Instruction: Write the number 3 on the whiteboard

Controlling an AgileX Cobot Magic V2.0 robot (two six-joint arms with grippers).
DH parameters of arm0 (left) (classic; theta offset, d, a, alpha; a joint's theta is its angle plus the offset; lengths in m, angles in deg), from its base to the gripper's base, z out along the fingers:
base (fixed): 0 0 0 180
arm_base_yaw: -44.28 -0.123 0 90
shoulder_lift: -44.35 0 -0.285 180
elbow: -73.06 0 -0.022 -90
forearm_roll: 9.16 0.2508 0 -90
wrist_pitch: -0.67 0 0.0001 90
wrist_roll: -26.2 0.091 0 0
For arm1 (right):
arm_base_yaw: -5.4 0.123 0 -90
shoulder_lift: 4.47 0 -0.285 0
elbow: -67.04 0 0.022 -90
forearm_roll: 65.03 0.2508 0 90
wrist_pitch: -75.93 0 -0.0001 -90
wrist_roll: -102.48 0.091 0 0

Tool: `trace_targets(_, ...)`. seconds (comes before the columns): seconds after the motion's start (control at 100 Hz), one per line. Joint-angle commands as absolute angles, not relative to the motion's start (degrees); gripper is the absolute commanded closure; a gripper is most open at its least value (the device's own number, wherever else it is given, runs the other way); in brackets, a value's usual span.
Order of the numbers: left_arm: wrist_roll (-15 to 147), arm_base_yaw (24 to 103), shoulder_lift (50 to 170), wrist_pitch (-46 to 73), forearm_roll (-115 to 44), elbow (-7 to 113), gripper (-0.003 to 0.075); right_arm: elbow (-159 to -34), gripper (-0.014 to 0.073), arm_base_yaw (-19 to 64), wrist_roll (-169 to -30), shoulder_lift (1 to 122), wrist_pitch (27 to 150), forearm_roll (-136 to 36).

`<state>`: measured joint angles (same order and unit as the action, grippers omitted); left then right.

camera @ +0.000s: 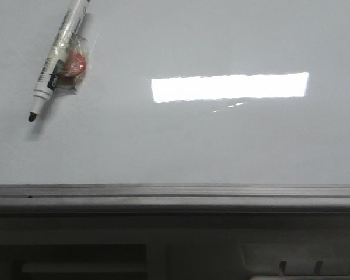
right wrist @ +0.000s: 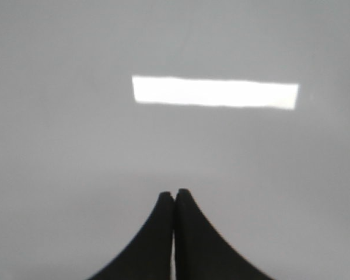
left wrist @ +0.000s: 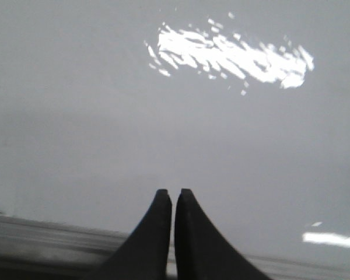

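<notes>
My left gripper is to go to the white marker next and close on the marker's body (camera: 51, 80) near its black tip, just beside the red piece.
The whiteboard (camera: 181, 140) is a glossy pale grey board filling most of the front view, with a grey metal rail (camera: 175, 192) along its near edge. No number 3 shows on it; the surface is blank. A white marker (camera: 55, 58) with a black tip lies at the far left of the board, uncapped, with a red piece and clear wrapping beside it. Neither gripper shows in the front view. My left gripper (left wrist: 173, 191) is shut and empty over the board near the rail. My right gripper (right wrist: 174, 192) is shut and empty over bare board (right wrist: 175, 146).
A bright rectangular light reflection (camera: 230, 87) lies on the board right of centre; it also shows in the right wrist view (right wrist: 216, 92) and broken up in the left wrist view (left wrist: 233, 55). Below the rail is a dark shelf edge (camera: 175, 233).
</notes>
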<state>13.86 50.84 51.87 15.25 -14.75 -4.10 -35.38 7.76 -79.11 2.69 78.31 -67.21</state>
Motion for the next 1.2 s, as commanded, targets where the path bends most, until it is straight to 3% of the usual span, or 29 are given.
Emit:
trace_targets(0.0,13.59,50.61,50.52,6.46,-26.67,-4.77,0.0741,-33.63,0.0644,7.75,-78.84,1.81,66.29,-59.22)
trace_targets(0.24,13.59,50.61,50.52,2.5,-46.28,-4.77,0.0741,-33.63,0.0644,7.75,-78.84,1.81,62.66,-31.72)
trace_targets(0.36,13.59,50.61,50.52,1.27,-54.98,-4.77,0.0741,-34.44,0.0644,7.75,-78.84,1.81,64.36,-28.34)
trace_targets(0.51,15.97,51.27,50.66,3.9,-53.57,-1.95,0.0741,-40.13,0.064,7.75,-78.84,1.91,71.62,-28.48)
trace_targets(0.58,18.55,51.27,51.98,7.64,-49.4,1.28,0.074,-43.91,0.0599,7.75,-80.21,2.99,79.0,-29.86)
trace_targets(0.65,21.9,51.27,54.9,12.12,-43.37,5.84,0.0718,-47.91,0.0505,7.75,-82.02,5.37,86.66,-31.92)
trace_targets(0.72,27.33,51.27,59.22,17.36,-38.41,11.5,0.0617,-51.73,0.0354,7.75,-85.0,8.86,92.17,-32.94)
trace_targets(0.82,36.37,51.27,67.46,24.29,-37.61,19.46,0.0351,-56.45,0.013,7.75,-88.16,14.52,96.42,-32.94)
trace_targets(0.87,39.37,51.27,71.51,28.03,-38.5,23.07,0.0262,-58.55,0.0076,7.75,-88.16,17.31,97.13,-32.94)
trace_targets(0.91,42.12,51.27,74.88,30.45,-39.07,26.0,0.0233,-59.89,0.0066,8.31,-88.16,18.31,96.85,-32.94)
trace_targets(1.19,61.23,51.35,94.51,41.09,-54.75,36.54,0.041,-61.65,0.0069,9.04,-88.3,20.7,94.89,-33.14)
